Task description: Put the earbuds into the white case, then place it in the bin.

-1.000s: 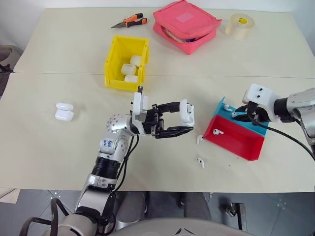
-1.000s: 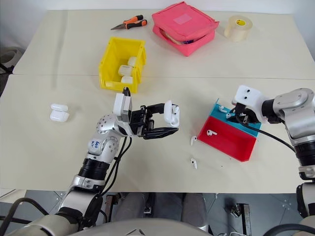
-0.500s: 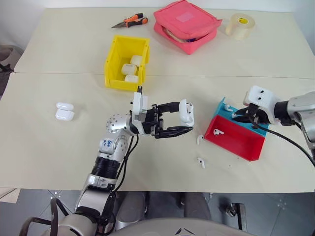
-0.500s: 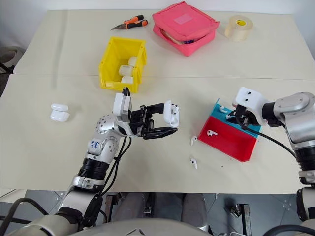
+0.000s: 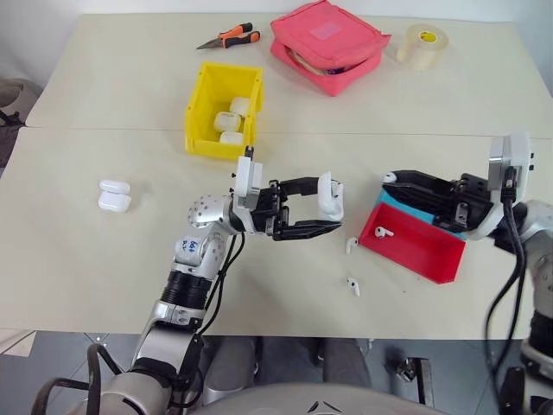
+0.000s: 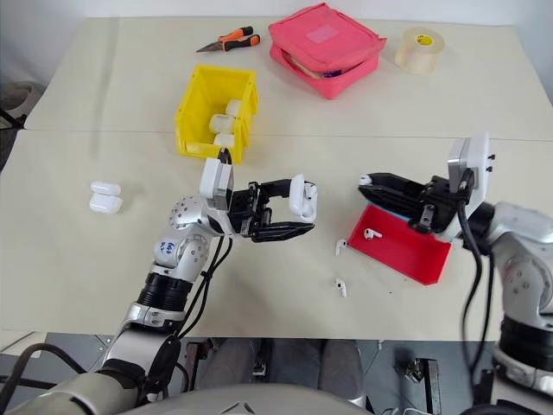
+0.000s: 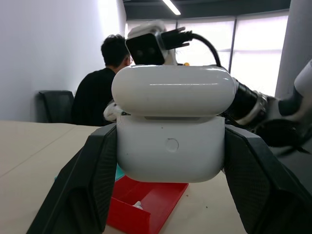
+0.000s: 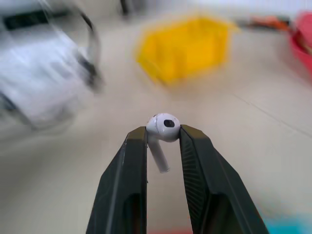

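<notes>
My right gripper is holding the earbud and will release it inside the white case (image 5: 335,184) that sits between the fingers of my left gripper.
My left gripper (image 5: 327,206) is shut on the white case (image 5: 328,195) and holds it above the table's middle; the left wrist view shows the case (image 7: 170,131) between both fingers, lid uppermost. My right gripper (image 5: 391,179) points left toward the case, about a hand's width away. It is shut on one of the earbuds (image 8: 163,128), gripped by the head with its stem hanging down. Two more earbuds (image 5: 349,245) (image 5: 352,285) lie on the table below the case, and another (image 5: 383,232) lies in the red tray (image 5: 419,255). The yellow bin (image 5: 197,112) stands behind, with several cases inside.
Another white case (image 5: 113,195) lies at the left of the table. At the back are a pink pouch (image 5: 327,43), a tape roll (image 5: 421,45) and orange-handled pliers (image 5: 227,37). A person (image 7: 97,92) sits in the background of the left wrist view.
My right arm has lifted off the tray's back edge and swung left, so its gripper now points at the case with an earbud pinched in it. The left gripper and case stayed put.
</notes>
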